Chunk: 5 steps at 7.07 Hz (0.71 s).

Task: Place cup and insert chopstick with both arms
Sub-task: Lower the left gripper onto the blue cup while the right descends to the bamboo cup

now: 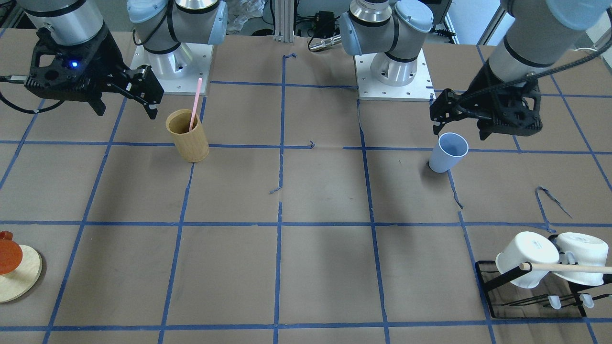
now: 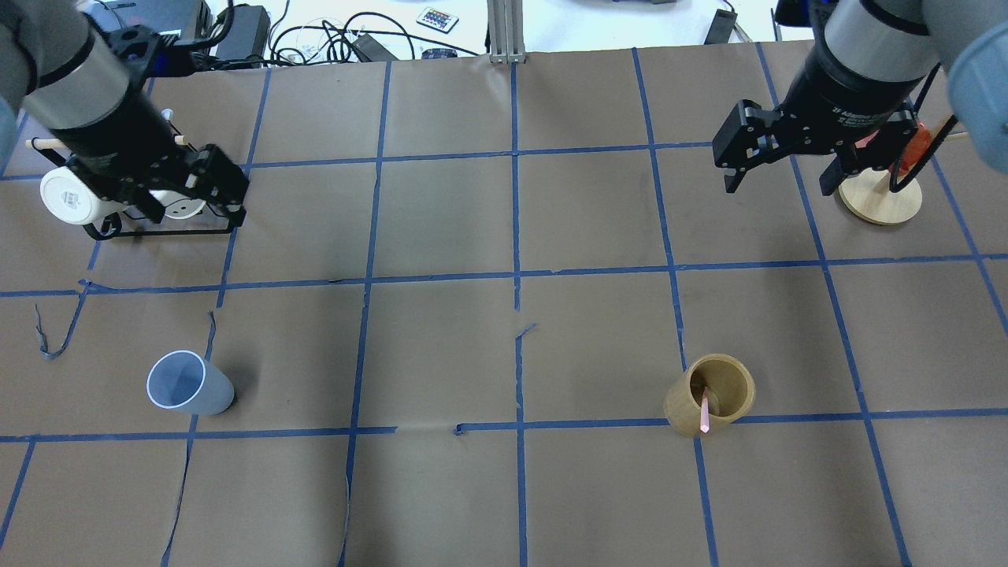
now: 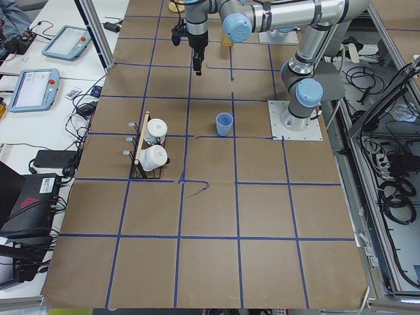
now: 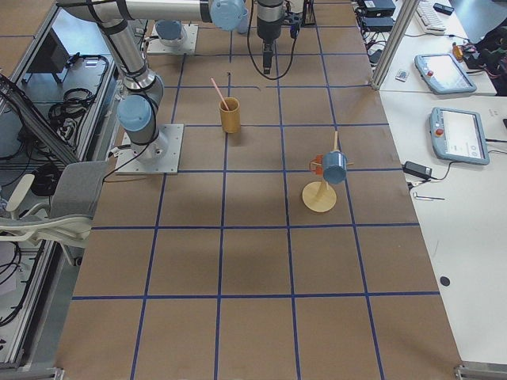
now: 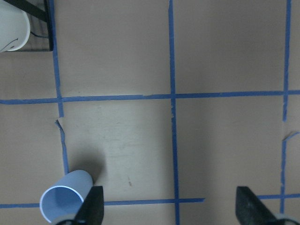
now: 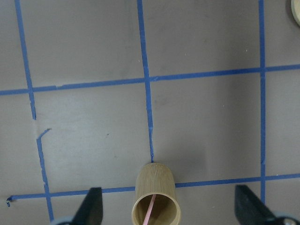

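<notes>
The robot's left gripper will go to the light-blue cup next and close on the cup's rim (image 1: 467,149) (image 5: 41,208), on the side away from the tan wooden cylinder.
The light-blue cup (image 2: 189,383) stands upright on the paper-covered table; it also shows in the front view (image 1: 448,152) and at the lower left of the left wrist view (image 5: 65,199). My left gripper (image 2: 201,189) hangs open and empty well above the table, apart from the cup; its fingers (image 5: 91,208) frame bare table. The pink straw (image 1: 195,102) leans inside the tan wooden cylinder (image 1: 188,136), as the right wrist view (image 6: 150,211) also shows. My right gripper (image 2: 778,181) is open and empty, high above and apart from the cylinder (image 2: 709,394).
A black rack (image 1: 530,296) holds two white mugs and a wooden dowel (image 1: 569,267) at the table's edge on the left-arm side. A round wooden stand (image 2: 878,201) with an orange piece is on the right-arm side. Blue tape lines grid the table.
</notes>
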Motion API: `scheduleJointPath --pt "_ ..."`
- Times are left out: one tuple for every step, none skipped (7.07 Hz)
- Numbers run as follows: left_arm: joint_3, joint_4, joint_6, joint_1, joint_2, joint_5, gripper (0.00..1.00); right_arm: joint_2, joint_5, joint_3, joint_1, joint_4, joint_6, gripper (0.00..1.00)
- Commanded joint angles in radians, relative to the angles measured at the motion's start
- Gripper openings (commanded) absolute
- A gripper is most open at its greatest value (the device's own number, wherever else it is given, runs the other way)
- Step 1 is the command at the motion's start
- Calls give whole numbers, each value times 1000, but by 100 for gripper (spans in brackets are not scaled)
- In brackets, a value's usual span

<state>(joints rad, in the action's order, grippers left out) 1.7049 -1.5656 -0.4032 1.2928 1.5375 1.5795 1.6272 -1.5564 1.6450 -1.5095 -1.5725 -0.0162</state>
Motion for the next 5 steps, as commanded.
scheduleJointPath --pt "135 -2 -207 -197 -10 1 100 -24 1 96 3 60 -5 100" --pt "209 77 -241 -249 -11 7 100 -27 10 119 3 157 -23 100" --pt "275 138 -309 -294 -13 14 100 -29 18 136 8 258 -78 100" --pt "318 178 -321 -328 -4 11 100 -50 21 174 11 290 -88 100" --pt "358 234 -313 -346 12 5 100 -72 33 200 14 295 -134 100"
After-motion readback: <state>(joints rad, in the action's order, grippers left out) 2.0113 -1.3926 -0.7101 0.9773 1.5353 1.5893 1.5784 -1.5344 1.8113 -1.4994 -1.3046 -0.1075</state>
